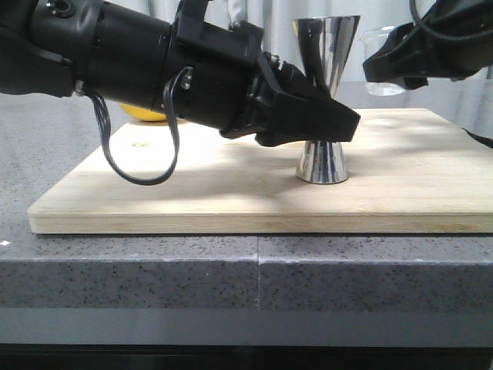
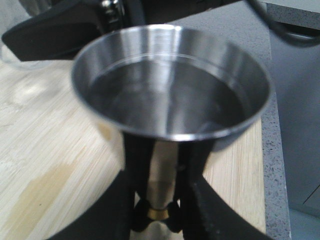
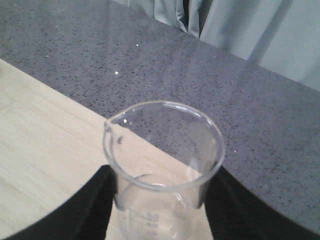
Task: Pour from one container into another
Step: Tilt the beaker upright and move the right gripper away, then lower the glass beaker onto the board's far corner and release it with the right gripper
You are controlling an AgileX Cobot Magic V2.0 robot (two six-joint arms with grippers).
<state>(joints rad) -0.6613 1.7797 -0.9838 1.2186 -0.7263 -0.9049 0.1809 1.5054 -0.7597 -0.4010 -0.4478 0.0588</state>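
My right gripper is to set down the glass beaker next. Next, I put it near the far edge of the wooden board [image 1: 384,119], behind the steel jigger.
The steel jigger [image 1: 324,91] stands upright on the wooden board [image 1: 216,185]. My left gripper [image 1: 327,123] is shut on its narrow waist. In the left wrist view the jigger's wide cup [image 2: 170,80] fills the frame, and the left gripper [image 2: 160,210] pinches at the gold band [image 2: 160,213]. The glass beaker [image 1: 383,62] hangs upright in the air to the right of the jigger's rim, with my right gripper [image 1: 400,60] shut on it. In the right wrist view the beaker [image 3: 165,150] sits in the right gripper [image 3: 161,200], between black fingers [image 3: 92,205], with its lip and printed marks showing.
The board lies on a grey speckled counter [image 1: 254,277] whose front edge is near the camera. A yellow object [image 1: 146,116] sits behind my left arm. Grey curtains [image 3: 240,30] hang beyond the counter.
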